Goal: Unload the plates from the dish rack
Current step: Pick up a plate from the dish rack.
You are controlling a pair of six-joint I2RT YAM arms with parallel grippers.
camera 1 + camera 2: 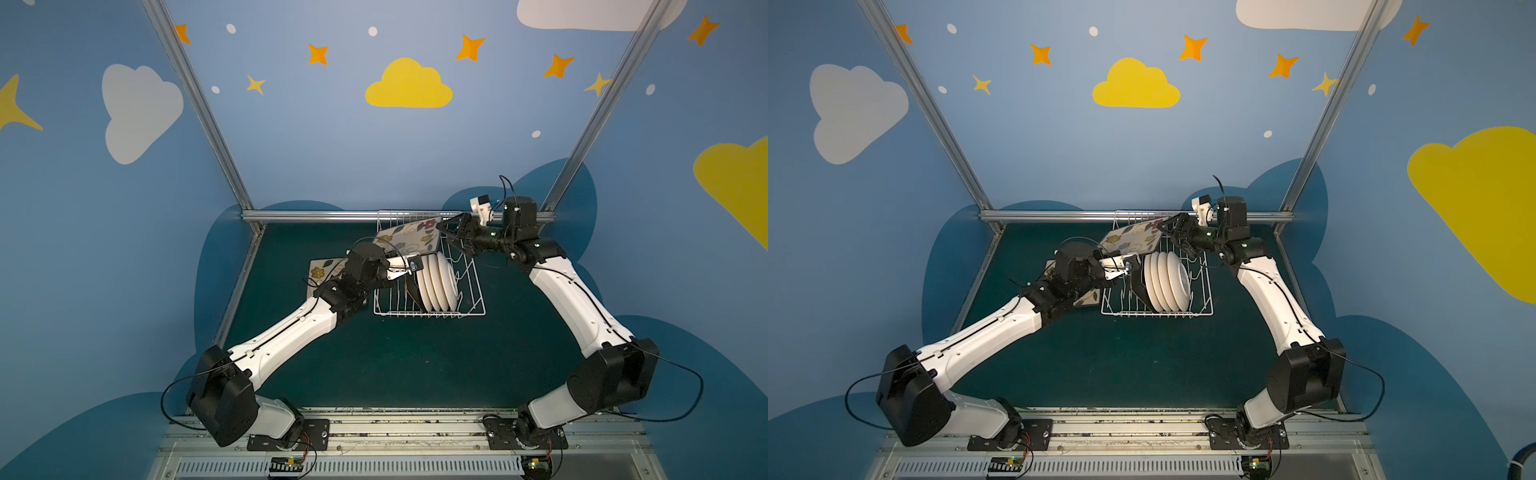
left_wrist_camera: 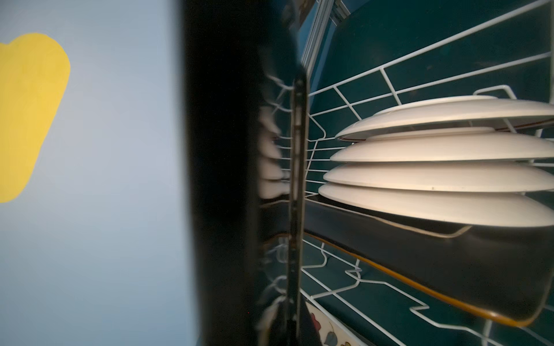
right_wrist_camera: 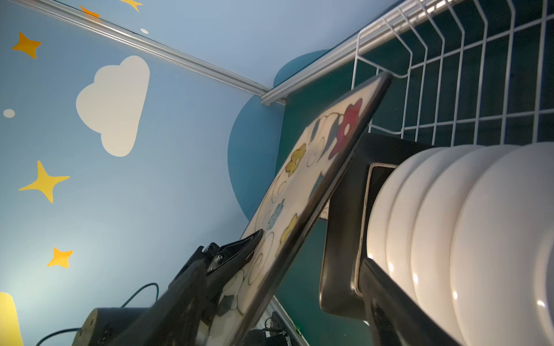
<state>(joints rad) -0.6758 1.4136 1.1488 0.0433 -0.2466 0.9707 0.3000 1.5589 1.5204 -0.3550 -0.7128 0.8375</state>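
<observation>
I can see my left gripper holding the raised plate at an angle by its near edge, so next I clamp it with my right gripper before my left gripper takes the opposite side [image 1: 377, 239].
My left gripper [image 1: 409, 261] [image 1: 1127, 266] is shut on the near edge of a square flowered plate [image 1: 409, 237] [image 1: 1133, 239] [image 3: 299, 194], held tilted above the white wire dish rack [image 1: 428, 313] [image 1: 1158, 313]. My right gripper [image 1: 446, 236] [image 1: 1173, 237] [image 3: 311, 248] stands open astride that plate's far right corner, one finger on the flowered face, the other clear of the black back. Several round white plates [image 1: 438, 282] [image 2: 449, 176] [image 3: 449, 224] stand in the rack beside a black-backed square plate [image 1: 411, 291] [image 2: 449, 254] [image 3: 341, 224].
Another flowered square plate [image 1: 322, 272] [image 1: 1052, 268] lies flat on the green table left of the rack, partly under my left arm. The rack stands against the back rail [image 1: 311, 216], with blue walls and aluminium posts close on both sides.
</observation>
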